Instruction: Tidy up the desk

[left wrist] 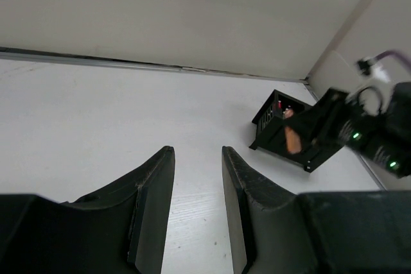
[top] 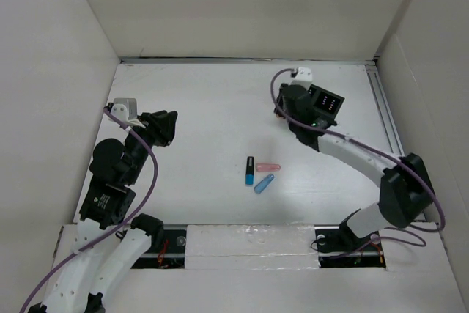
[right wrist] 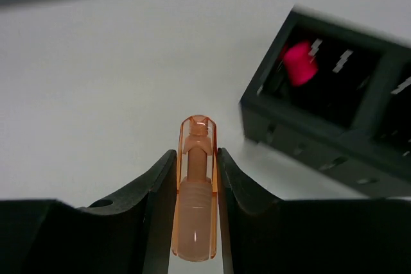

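I will release the orange capped marker from my right gripper in the organizer compartment (top: 330,104) beside the compartment of the pink item.
The white desk (top: 205,100) holds three markers at its middle: a black-and-blue one (top: 250,170), a pink one (top: 267,168) and a light blue one (top: 263,183). My right gripper (right wrist: 196,153) is shut on an orange translucent marker (right wrist: 196,190), held just left of a black compartment organizer (right wrist: 321,133) with a pink item (right wrist: 298,62) inside. In the top view the right gripper (top: 284,111) is at the organizer's (top: 327,100) left side. My left gripper (left wrist: 197,152) is open and empty above bare desk at the left (top: 168,128).
Upright white wall panels (top: 242,5) close in the desk at the back and both sides. A metal rail (top: 386,119) runs along the right edge. The organizer also shows in the left wrist view (left wrist: 273,129), near the back right corner.
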Robot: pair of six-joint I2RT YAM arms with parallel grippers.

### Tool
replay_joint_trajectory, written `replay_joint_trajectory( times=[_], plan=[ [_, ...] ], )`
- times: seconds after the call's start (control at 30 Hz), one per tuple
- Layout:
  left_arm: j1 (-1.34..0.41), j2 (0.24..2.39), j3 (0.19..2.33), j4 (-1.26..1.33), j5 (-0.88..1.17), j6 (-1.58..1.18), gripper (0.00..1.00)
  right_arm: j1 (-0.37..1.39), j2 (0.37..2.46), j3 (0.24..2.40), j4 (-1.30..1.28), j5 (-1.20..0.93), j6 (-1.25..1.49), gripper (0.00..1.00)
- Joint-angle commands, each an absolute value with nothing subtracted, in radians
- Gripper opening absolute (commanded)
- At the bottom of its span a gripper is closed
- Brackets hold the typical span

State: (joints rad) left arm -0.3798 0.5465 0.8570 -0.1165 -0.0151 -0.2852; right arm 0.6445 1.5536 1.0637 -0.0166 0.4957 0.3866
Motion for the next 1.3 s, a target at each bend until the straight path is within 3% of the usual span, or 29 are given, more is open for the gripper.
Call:
replay_joint_trajectory(
  times=[0.0,0.17,0.4,0.83,1.03,1.23,1.27],
  plan=[
    [-0.382,0.538,0.854,-0.077,-0.006,-0.276,0.32,0.498,1.433,1.123,0.095,0.638,0.316,0.13],
    [-0.382,0.535,0.853,-0.074,0.023,-0.275,0.32,0.333,1.463,1.135,0.138,0.721,0.305,0.14],
    [-0.382,0.543,0.854,-0.077,0.021,-0.27,0.32,0.154,1.542,1.177,0.155,0.649,0.319,0.14],
    [-0.382,0.545,0.856,-0.078,0.035,-0.27,0.33,0.183,1.611,1.126,0.192,0.649,0.33,0.18],
    [-0.382,0.545,0.854,-0.077,0.038,-0.27,0.33,0.192,1.632,1.138,0.173,0.672,0.331,0.24],
    [-0.382,0.543,0.856,-0.077,0.038,-0.271,0.33,0.201,1.643,1.155,0.146,0.67,0.339,0.42],
    [-0.382,0.543,0.854,-0.074,0.038,-0.27,0.33,0.212,1.643,1.157,0.135,0.672,0.344,0.48]
  ],
)
